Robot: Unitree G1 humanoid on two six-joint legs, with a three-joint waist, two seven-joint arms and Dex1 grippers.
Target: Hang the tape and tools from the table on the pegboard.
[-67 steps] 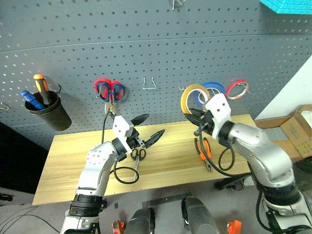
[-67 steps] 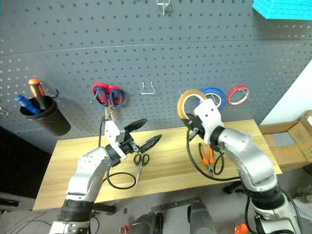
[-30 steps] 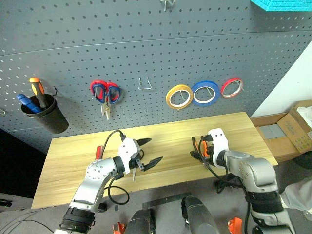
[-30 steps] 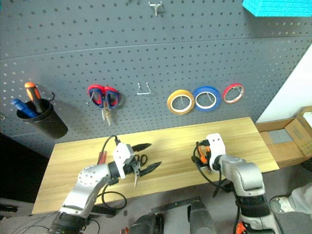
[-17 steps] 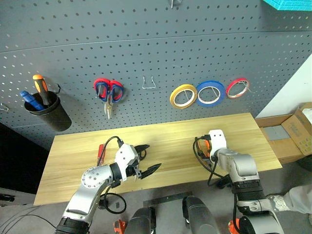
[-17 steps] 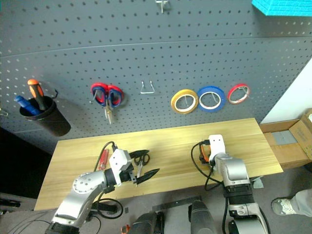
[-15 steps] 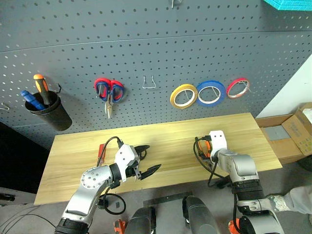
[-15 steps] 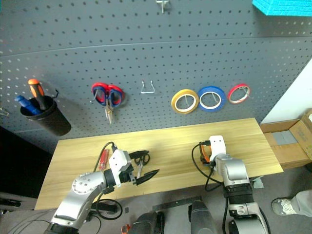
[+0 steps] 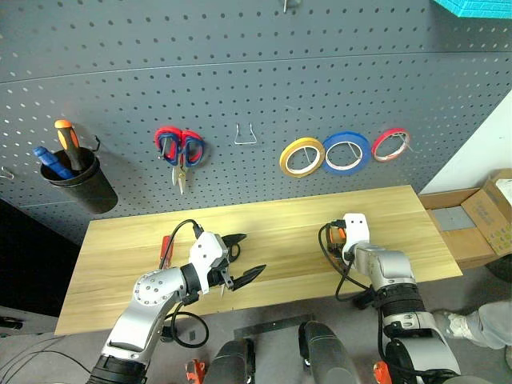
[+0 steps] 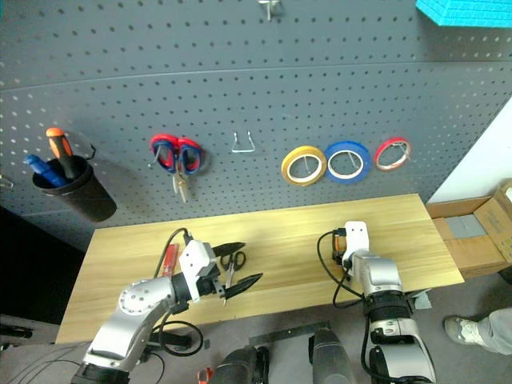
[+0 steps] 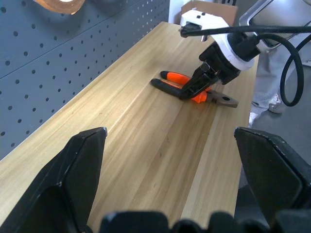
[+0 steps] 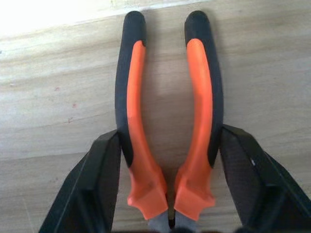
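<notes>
My left gripper is going to close on the metal blades (image 9: 228,267) of the small black-handled scissors, since their handle loops need to stay free for hanging.
The yellow-tan tape (image 9: 302,157) hangs on the dark grey pegboard (image 9: 240,64). On the wooden table (image 9: 288,224) lie the orange-and-black pliers (image 12: 167,121) at the right. My right gripper (image 12: 170,136) points down over them, one finger pressed against the outside of each handle. The small black-handled scissors (image 10: 233,259) and the red-handled screwdriver (image 9: 166,250) lie at the left. My left gripper (image 9: 250,256) hovers open just over the scissors, holding nothing.
A blue tape ring (image 9: 346,152) and a red one (image 9: 390,145) hang right of the yellow tape. Red-and-blue scissors (image 9: 179,150), an empty wire hook (image 9: 244,136) and a black cup (image 9: 78,180) with an orange-handled screwdriver are on the board. Cardboard boxes (image 9: 496,212) stand at the right.
My right gripper left the yellow tape hanging on the board, dropped to the table and closed its fingers in on the pliers' handles. My left gripper sank lower and stays open.
</notes>
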